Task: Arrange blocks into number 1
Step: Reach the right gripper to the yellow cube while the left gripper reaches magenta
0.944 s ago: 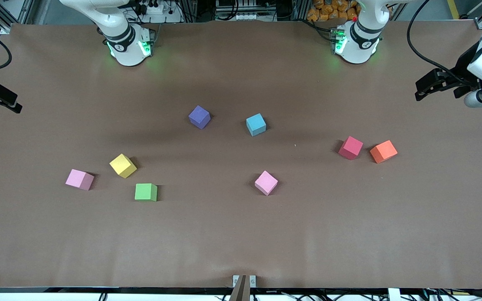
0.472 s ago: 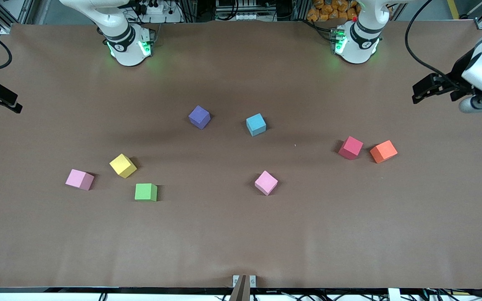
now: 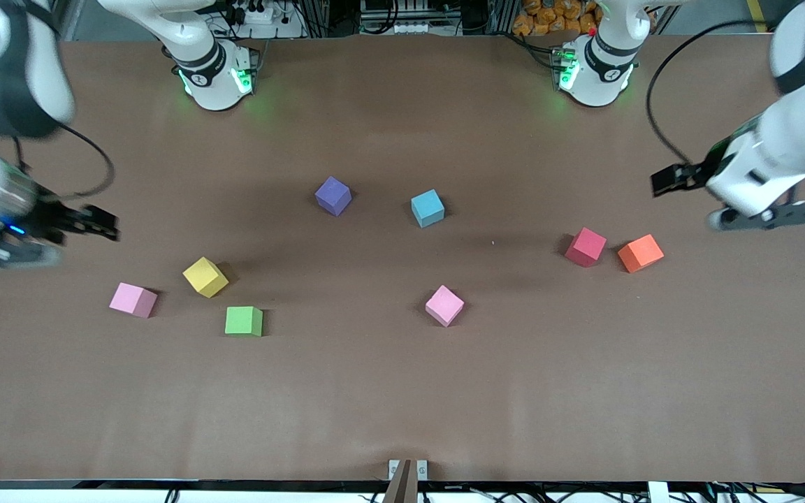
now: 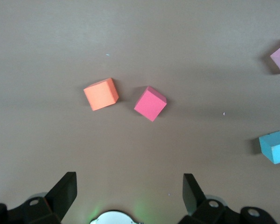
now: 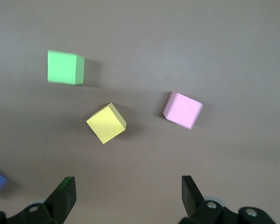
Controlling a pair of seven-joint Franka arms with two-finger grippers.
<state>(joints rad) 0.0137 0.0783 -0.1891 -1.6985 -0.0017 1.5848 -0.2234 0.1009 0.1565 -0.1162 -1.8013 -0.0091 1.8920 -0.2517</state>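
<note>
Next, my right gripper moves to the yellow block near the green block and closes on its opposite sides (image 3: 206,277) (image 5: 106,123).
Eight foam blocks lie scattered and apart on the brown table. Purple (image 3: 333,195) and blue (image 3: 428,207) sit mid-table, with a pink one (image 3: 444,305) nearer the camera. Red (image 3: 585,246) and orange (image 3: 641,253) lie toward the left arm's end. Yellow (image 3: 205,276), green (image 3: 244,321) and the second pink (image 3: 133,300) lie toward the right arm's end. My left gripper (image 4: 129,186) hangs open and empty over bare table beside orange (image 4: 101,94) and red (image 4: 150,103). My right gripper (image 5: 128,189) is open and empty over bare table beside yellow (image 5: 106,123), pink (image 5: 182,109) and green (image 5: 65,67).
The brown table cover (image 3: 402,391) is bare nearer the camera than the blocks. Both arm bases (image 3: 214,77) stand along the table's edge farthest from the camera. A small metal bracket (image 3: 407,469) sits at the edge nearest the camera.
Both arms have swung in from the table's ends toward the blocks, the left toward red and orange, the right toward yellow and pink. No block has moved.
</note>
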